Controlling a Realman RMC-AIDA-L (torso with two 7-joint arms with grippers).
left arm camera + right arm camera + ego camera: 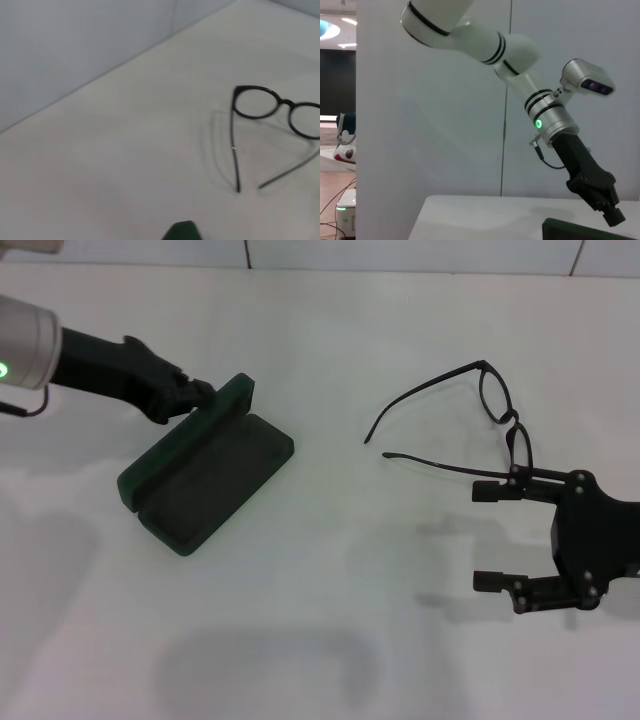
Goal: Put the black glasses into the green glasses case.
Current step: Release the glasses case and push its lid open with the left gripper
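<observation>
Next, I open my left gripper, which is shut near the far end of the slanted green glasses case's lid, then grip the lid's middle (187, 443) and turn the case square.
The green glasses case (210, 480) lies open at the left, its lid (232, 398) standing up on the far side. My left gripper (204, 392) is shut, and its tips hover just above the lid's far end. It shows the same way in the right wrist view (614, 216), above the lid edge (580, 231). The black glasses (495, 405) lie at the right with both arms unfolded toward the case. They also show in the left wrist view (280, 107). My right gripper (487, 537) is open just in front of them, one finger beside the near arm.
The white table (330, 620) runs back to a pale wall (400, 252) behind it. A strip of bare tabletop separates the case from the glasses.
</observation>
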